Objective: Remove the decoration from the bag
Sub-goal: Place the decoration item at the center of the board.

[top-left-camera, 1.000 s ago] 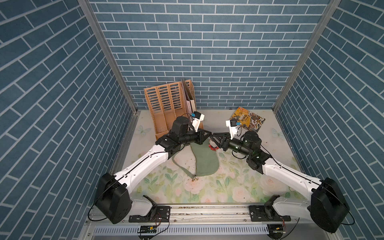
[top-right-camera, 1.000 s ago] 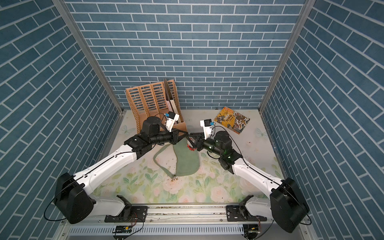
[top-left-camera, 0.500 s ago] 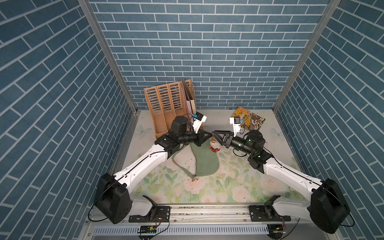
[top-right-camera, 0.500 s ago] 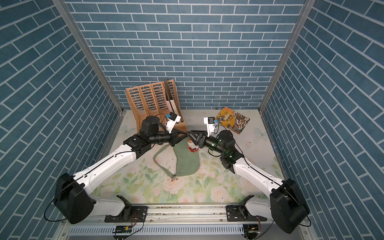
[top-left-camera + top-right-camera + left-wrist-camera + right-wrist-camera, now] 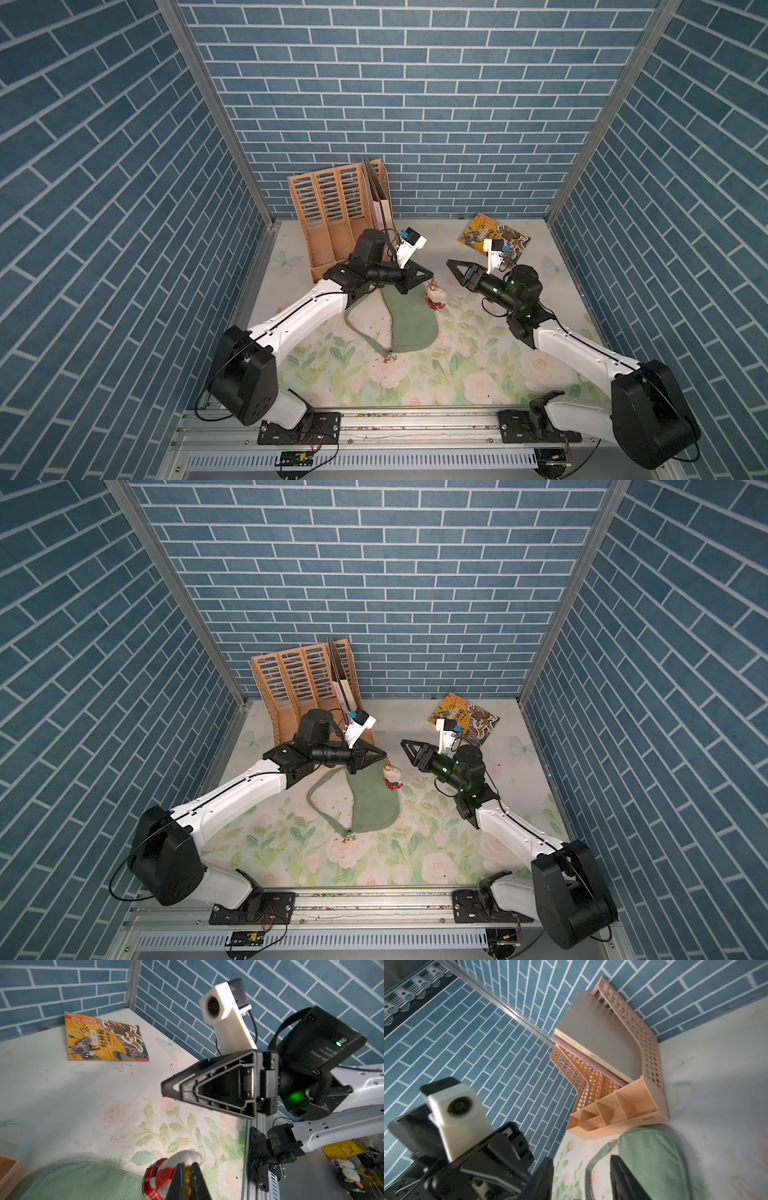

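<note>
The left gripper will release the decoration, now hanging in the air from its fingers, on the floral mat's green leaves (image 5: 461, 311) (image 5: 164, 1138) next to the sage-green bag.
The sage-green bag (image 5: 409, 322) (image 5: 372, 806) lies flat on the floral mat in both top views. At its far end is the decoration (image 5: 435, 296) (image 5: 392, 777), a small white plush with a red plaid base. My left gripper (image 5: 430, 280) (image 5: 384, 760) is shut on the decoration's gold clasp; the left wrist view shows the gold piece pinched in the gripper (image 5: 188, 1165), with the plush (image 5: 162, 1176) beside the bag (image 5: 83, 1182). To the right, my right gripper (image 5: 453, 266) (image 5: 407, 746) (image 5: 581, 1180) stands open and empty, apart from the decoration, over the mat.
A tan slotted file organizer (image 5: 340, 216) (image 5: 623, 1105) holding a folder stands at the back left, close behind my left arm. A yellow illustrated booklet (image 5: 494, 239) (image 5: 104, 1039) lies at the back right. The bag's strap ends in a metal ring (image 5: 390, 357) near the mat's middle.
My right gripper has let go at the decoration and drawn back to the right, its jaws a little wider. The left gripper stays shut on the clasp.
</note>
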